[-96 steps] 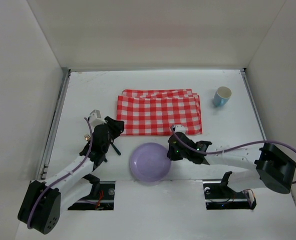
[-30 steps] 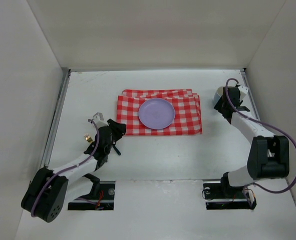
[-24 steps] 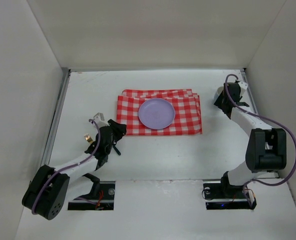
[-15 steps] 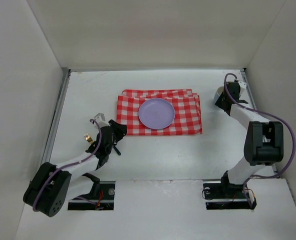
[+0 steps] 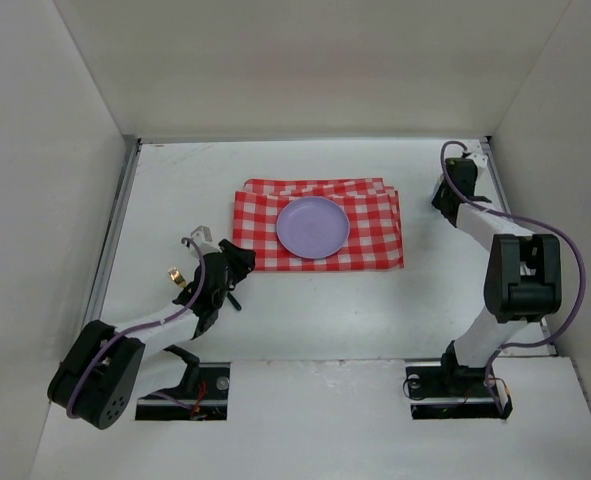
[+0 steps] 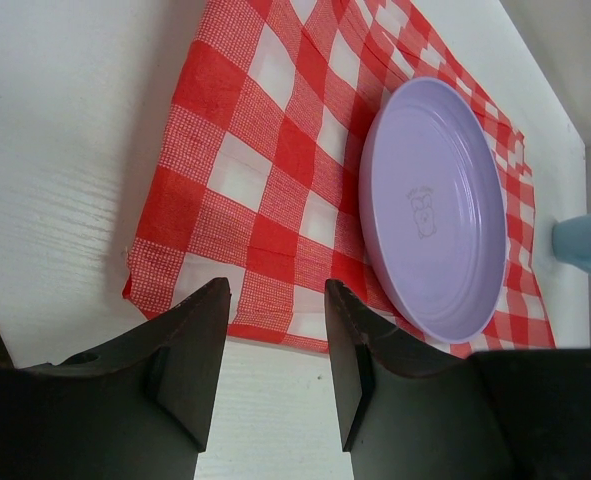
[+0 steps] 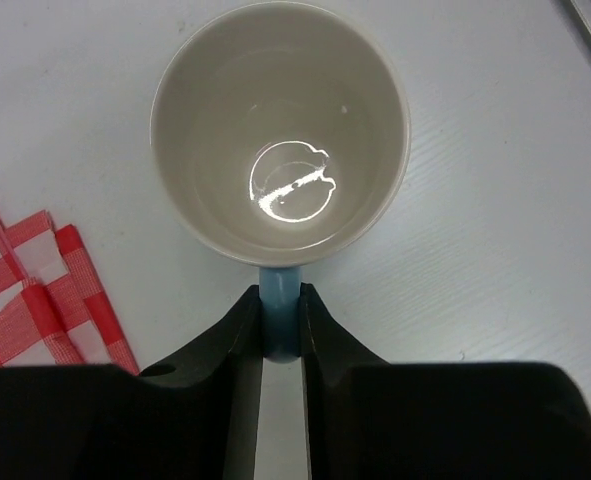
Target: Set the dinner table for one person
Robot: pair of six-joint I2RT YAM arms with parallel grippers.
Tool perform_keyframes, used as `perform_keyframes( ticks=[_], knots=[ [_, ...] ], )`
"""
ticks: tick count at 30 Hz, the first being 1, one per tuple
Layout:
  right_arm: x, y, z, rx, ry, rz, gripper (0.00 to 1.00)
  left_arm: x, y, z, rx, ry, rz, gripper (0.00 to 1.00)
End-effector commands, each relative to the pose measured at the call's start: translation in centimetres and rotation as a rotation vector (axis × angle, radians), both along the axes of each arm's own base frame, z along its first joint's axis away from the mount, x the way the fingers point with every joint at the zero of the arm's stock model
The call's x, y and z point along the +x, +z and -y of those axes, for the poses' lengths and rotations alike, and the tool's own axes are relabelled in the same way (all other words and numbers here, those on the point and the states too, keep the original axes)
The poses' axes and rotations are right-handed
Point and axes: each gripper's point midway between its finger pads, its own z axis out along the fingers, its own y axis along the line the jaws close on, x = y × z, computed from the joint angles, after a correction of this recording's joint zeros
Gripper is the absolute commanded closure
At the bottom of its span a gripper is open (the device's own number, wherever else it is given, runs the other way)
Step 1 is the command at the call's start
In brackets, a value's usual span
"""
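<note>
Next, I let go of the cup with my right gripper on the checked cloth's folded far corner (image 5: 366, 185), just beyond the lilac plate.
The dinner table (image 5: 375, 300) is the white tabletop. A lilac plate (image 5: 313, 226) lies on a red-and-white checked cloth (image 5: 375, 245) at its middle. My right gripper (image 5: 443, 195) is at the far right, covering the cup in the top view. In the right wrist view my right gripper (image 7: 280, 325) is shut on the blue handle (image 7: 280, 305) of an upright, empty cup (image 7: 280, 130) with a cream inside. My left gripper (image 5: 233, 262) hovers by the cloth's near left corner. It (image 6: 275, 370) is open and empty, with the plate (image 6: 430, 210) and cloth (image 6: 265, 170) ahead.
Metal side rails (image 5: 115, 240) run along the table's left and right edges, and white walls stand close around. A small brass-coloured object (image 5: 176, 273) lies left of my left gripper. The cloth's folded corner (image 7: 35, 290) is just left of the cup. The cup's blue side (image 6: 585, 245) shows beyond the plate.
The plate went from the near table edge onto the cloth. My right gripper then swung to the far right and closed in on the cup. My left arm barely moved.
</note>
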Motion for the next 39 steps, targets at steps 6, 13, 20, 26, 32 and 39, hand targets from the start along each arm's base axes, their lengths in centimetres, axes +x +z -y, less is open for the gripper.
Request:
perform_keyframes(
  ticks=[6,13,20,26,32,39],
  knots=[
    [1.2,7.3,-0.3,-0.153,-0.018,0.196,1.00,0.6,1.8,0.5,-0.033,-0.006,0.063,0.59],
    [1.3,13.2,-4.9,-0.139,0.074,0.323,1.00,0.7,2.0,0.6,-0.031,-0.005,0.068,0.59],
    [3.9,14.8,-12.6,-0.060,0.239,0.357,1.00,0.7,1.8,0.6,-0.027,-0.006,0.063,0.59],
    [6.2,13.5,-17.6,-0.012,0.322,0.339,1.00,0.7,1.9,0.5,-0.026,-0.004,0.068,0.59],
    [7.5,11.5,-20.6,-0.007,0.367,0.303,1.00,0.7,1.9,0.5,-0.026,-0.006,0.069,0.59],
    [7.4,8.6,-20.8,-0.021,0.364,0.249,1.00,0.7,1.9,0.5,-0.024,-0.003,0.068,0.59]
  ],
)
